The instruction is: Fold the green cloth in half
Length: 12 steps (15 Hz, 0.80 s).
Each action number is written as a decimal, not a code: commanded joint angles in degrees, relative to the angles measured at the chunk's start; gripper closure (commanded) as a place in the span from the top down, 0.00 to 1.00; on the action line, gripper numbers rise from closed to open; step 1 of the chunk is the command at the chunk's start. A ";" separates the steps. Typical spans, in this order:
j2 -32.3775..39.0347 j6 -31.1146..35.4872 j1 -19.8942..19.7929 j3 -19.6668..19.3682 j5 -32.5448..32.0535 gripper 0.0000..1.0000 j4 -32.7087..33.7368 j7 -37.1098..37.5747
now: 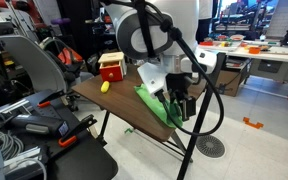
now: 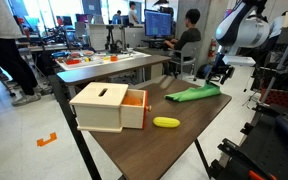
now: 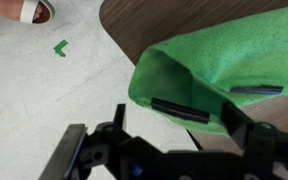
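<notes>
The end of the green cloth hangs past the table corner, loose between my fingers, so my gripper needs to pinch that end and fold it over the rest (image 3: 259, 52).
The green cloth (image 1: 154, 103) lies rumpled in a long narrow shape at one end of the dark wooden table (image 1: 114, 108); it also shows in an exterior view (image 2: 194, 94). In the wrist view the cloth (image 3: 214, 55) curls over the table corner, its rolled edge hanging past the rim. My gripper (image 3: 217, 100) is down at that end of the cloth, with its two black finger pads apart and cloth lying between them. It shows in both exterior views (image 1: 180, 104) (image 2: 220, 78).
A red-and-tan box (image 2: 109, 105) (image 1: 111, 67) stands at the table's other end, with a small yellow object (image 2: 166, 122) (image 1: 105, 87) beside it. Chairs, cables and desks surround the table. A person sits at a far desk (image 2: 189, 30).
</notes>
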 commanded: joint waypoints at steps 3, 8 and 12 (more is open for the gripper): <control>1.27 0.86 -0.24 0.43 1.22 0.83 -1.56 -1.47; 3.72 0.16 0.09 -0.72 0.66 0.43 -0.08 -0.79; 3.61 0.38 0.19 -1.09 0.62 0.15 0.14 -0.69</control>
